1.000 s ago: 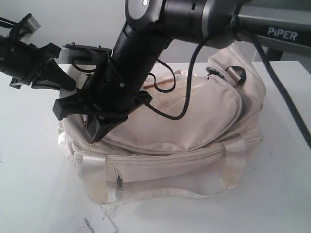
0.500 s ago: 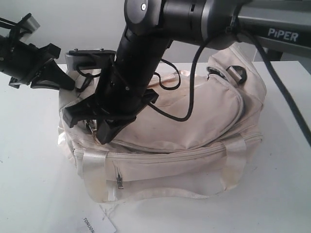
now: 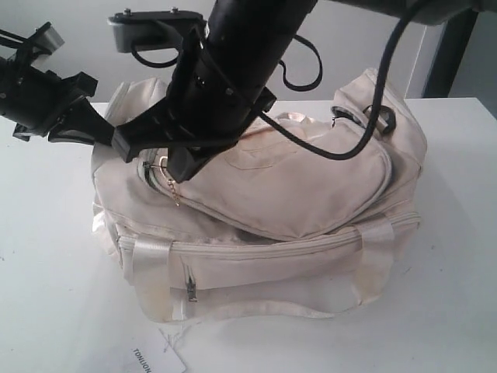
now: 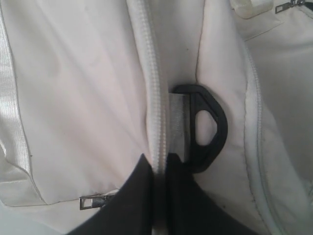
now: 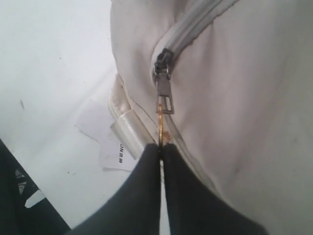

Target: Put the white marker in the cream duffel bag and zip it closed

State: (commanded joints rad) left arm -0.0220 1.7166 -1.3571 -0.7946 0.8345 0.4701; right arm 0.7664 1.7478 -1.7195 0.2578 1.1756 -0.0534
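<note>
The gold chain pull will lie on the bag's near side (image 3: 161, 214) (image 5: 154, 112), just above the front pocket's zipper, after my right gripper lets it go.
The cream duffel bag (image 3: 311, 186) sits on the white table. My right gripper (image 3: 177, 171) reaches across to the bag's left end. In the right wrist view it (image 5: 161, 146) is shut on the gold chain pull (image 5: 160, 125), which hangs from the top zipper's slider (image 5: 164, 66). My left gripper (image 3: 105, 134) is at the bag's left end. In the left wrist view it (image 4: 159, 164) is shut on the bag's zipper strip (image 4: 155, 107), beside a black end ring (image 4: 210, 128). The white marker is not in view.
A flat white paper tag (image 3: 159, 359) with black letters lies on the table in front of the bag, and shows as the paper tag (image 5: 115, 149) in the right wrist view. The front pocket's small metal pull (image 3: 191, 294) hangs on the near side.
My right arm has risen and shifted slightly right, lifting the chain pull and the bag's left top with it. The left gripper has stayed at the bag's end.
</note>
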